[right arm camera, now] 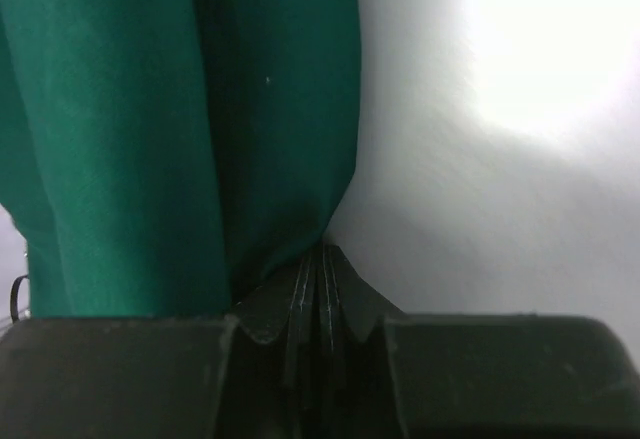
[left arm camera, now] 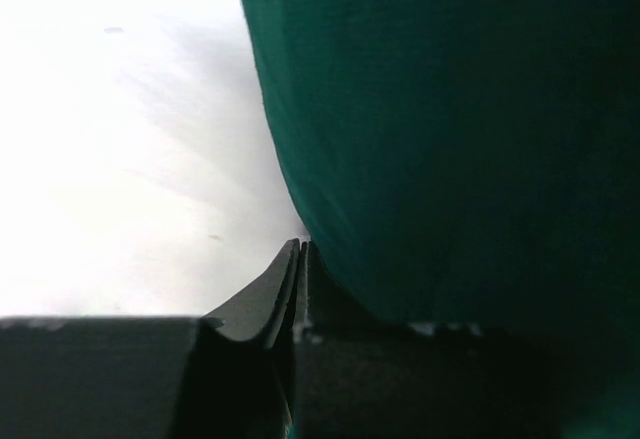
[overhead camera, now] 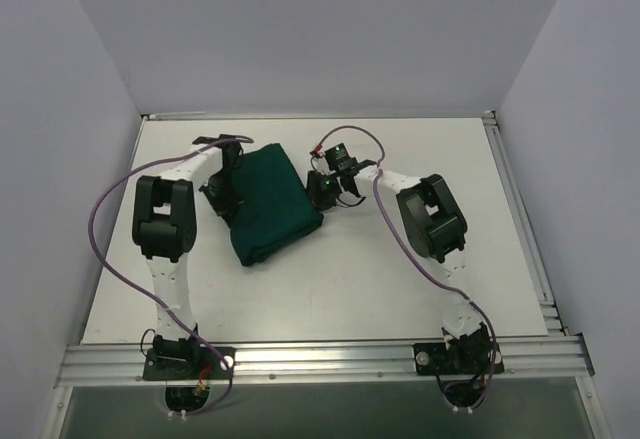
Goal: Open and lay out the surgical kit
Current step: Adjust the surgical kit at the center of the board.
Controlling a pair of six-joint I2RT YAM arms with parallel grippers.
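The robot's right gripper pinches the outer edge of the lower layer, so it should keep its hold and next help the left gripper shift and straighten the kit [right arm camera: 203, 149] at the center of the board; it's too early to open.
The surgical kit [overhead camera: 272, 201] is a folded dark green cloth bundle lying left of the middle of the white table. My left gripper [overhead camera: 222, 197] is low at the bundle's left edge. In the left wrist view its jaws are shut tip to tip [left arm camera: 300, 247], with the green cloth [left arm camera: 450, 139] bulging right beside them and nothing visible between them. My right gripper [overhead camera: 322, 190] is at the bundle's right edge. In the right wrist view a fold of green cloth [right arm camera: 270, 129] narrows down into its shut tips [right arm camera: 322, 249], so it is shut on the cloth's edge.
Bare white table [overhead camera: 400, 279] stretches to the right and in front of the bundle. An aluminium rail [overhead camera: 320, 357] carries both arm bases at the near edge. Purple cables [overhead camera: 100, 239] loop beside each arm. Pale walls enclose the left, back and right.
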